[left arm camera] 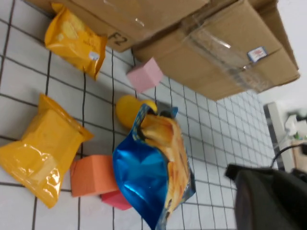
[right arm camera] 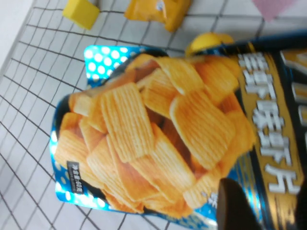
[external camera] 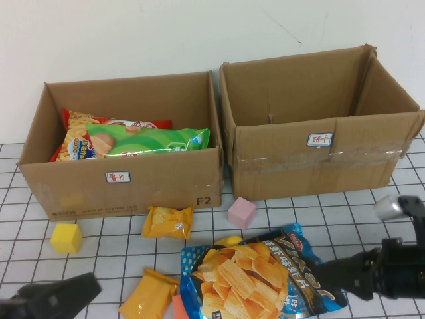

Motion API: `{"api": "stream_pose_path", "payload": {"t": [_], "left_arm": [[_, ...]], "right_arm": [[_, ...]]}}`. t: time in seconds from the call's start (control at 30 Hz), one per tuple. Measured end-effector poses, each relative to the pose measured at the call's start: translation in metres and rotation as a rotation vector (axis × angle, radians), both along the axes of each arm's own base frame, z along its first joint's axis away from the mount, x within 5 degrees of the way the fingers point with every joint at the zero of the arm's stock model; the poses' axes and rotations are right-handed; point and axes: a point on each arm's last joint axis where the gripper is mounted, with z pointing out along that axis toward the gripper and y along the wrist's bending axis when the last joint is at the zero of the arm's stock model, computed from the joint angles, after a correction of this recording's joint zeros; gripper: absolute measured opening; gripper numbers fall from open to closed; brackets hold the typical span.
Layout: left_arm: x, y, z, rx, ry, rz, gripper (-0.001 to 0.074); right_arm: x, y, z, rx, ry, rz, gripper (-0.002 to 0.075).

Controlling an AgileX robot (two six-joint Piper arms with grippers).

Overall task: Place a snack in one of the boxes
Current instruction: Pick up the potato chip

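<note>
The free edge (external camera: 188, 276) (left arm camera: 125, 152) of the blue bag of ridged chips, beside the orange block and opposite my right gripper, will be gripped by my left gripper as it closes there.
A blue bag of ridged chips (external camera: 255, 276) lies at the front middle of the table; it also shows in the right wrist view (right arm camera: 158, 129) and, tilted up, in the left wrist view (left arm camera: 148, 172). My right gripper (external camera: 330, 276) comes in from the right and is shut on the bag's right edge, with the bag between its fingers (right arm camera: 235, 206). Two cardboard boxes stand at the back. The left box (external camera: 119, 193) holds a red bag (external camera: 80, 143) and a green bag (external camera: 153, 141). The right box (external camera: 319, 159) looks empty. My left gripper (external camera: 89, 287) is shut and empty at the front left.
Two small yellow snack packets (external camera: 167, 221) (external camera: 147, 296) lie in front of the left box. A yellow cube (external camera: 66, 237), a pink cube (external camera: 242, 212), a yellow object (external camera: 229, 240) and an orange block (external camera: 178, 307) lie around the chips bag.
</note>
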Motion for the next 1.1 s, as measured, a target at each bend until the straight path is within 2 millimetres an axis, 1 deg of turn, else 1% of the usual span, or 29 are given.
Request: {"api": "stream_pose_path", "payload": {"t": [0.07,0.2,0.23,0.3,0.33,0.43,0.53,0.67,0.77,0.9,1.1], "left_arm": [[0.007,-0.001,-0.003,-0.006,0.017,-0.016,0.0088],[0.024,-0.003,-0.014,-0.02,0.085,-0.048,0.0301],[0.028,-0.004,-0.017,-0.025,0.101,-0.057,0.0353],[0.037,-0.005,-0.024,-0.027,0.13,-0.082,0.0428],[0.041,-0.006,-0.027,-0.032,0.139,-0.098,0.0452],[0.053,-0.009,-0.037,-0.059,0.161,-0.125,0.0485],[0.066,-0.009,-0.047,-0.067,0.175,-0.125,0.0495],[0.081,-0.009,-0.06,-0.035,0.189,-0.153,0.0497],[0.093,-0.011,-0.061,-0.016,0.169,-0.19,0.0499],[0.108,-0.012,-0.055,0.014,0.118,-0.219,0.05],[0.122,-0.012,-0.051,0.116,0.013,-0.281,0.0501]], "right_arm": [[0.001,0.0,0.009,-0.006,-0.061,0.016,0.0239],[0.004,-0.002,0.034,-0.087,-0.202,0.073,0.0069],[0.005,-0.003,0.041,-0.119,-0.226,0.08,0.0049],[0.006,-0.007,0.056,-0.201,-0.272,0.107,0.0022],[0.005,-0.009,0.062,-0.246,-0.29,0.13,0.0015],[0.006,-0.014,0.082,-0.356,-0.302,0.176,0.0006],[0.005,-0.019,0.101,-0.445,-0.289,0.222,0.0003],[-0.001,-0.027,0.117,-0.549,-0.251,0.244,0.0001],[-0.01,-0.034,0.124,-0.615,-0.235,0.239,0.0],[-0.022,-0.041,0.134,-0.666,-0.23,0.209,0.0],[-0.04,-0.048,0.151,-0.707,-0.275,0.15,0.0]]}}
